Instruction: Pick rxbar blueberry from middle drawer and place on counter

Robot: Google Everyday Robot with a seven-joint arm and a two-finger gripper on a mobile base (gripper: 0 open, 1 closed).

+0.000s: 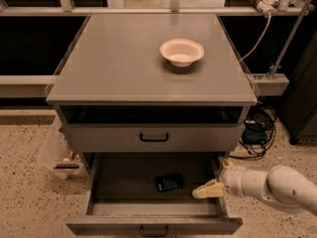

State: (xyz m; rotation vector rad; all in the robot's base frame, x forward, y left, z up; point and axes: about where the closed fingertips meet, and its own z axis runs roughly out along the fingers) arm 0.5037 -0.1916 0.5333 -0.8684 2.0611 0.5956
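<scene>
Next, I grip across the middle of the rxbar blueberry [170,182], the dark packet on the open middle drawer's bottom.
The rxbar blueberry [169,182], a dark flat packet with pale print, lies on the floor of the open middle drawer [124,180], right of centre. My gripper [216,177] is at the drawer's right side, just right of the packet and apart from it. It is open and empty, with one pale finger [207,190] pointing left toward the packet. The grey counter [124,58] tops the cabinet above.
A cream bowl [182,51] sits on the counter's back right. The upper drawer front [153,137] with a black handle is shut above the open drawer. Cables [257,130] lie on the floor to the right, and a clear plastic bin [57,155] to the left.
</scene>
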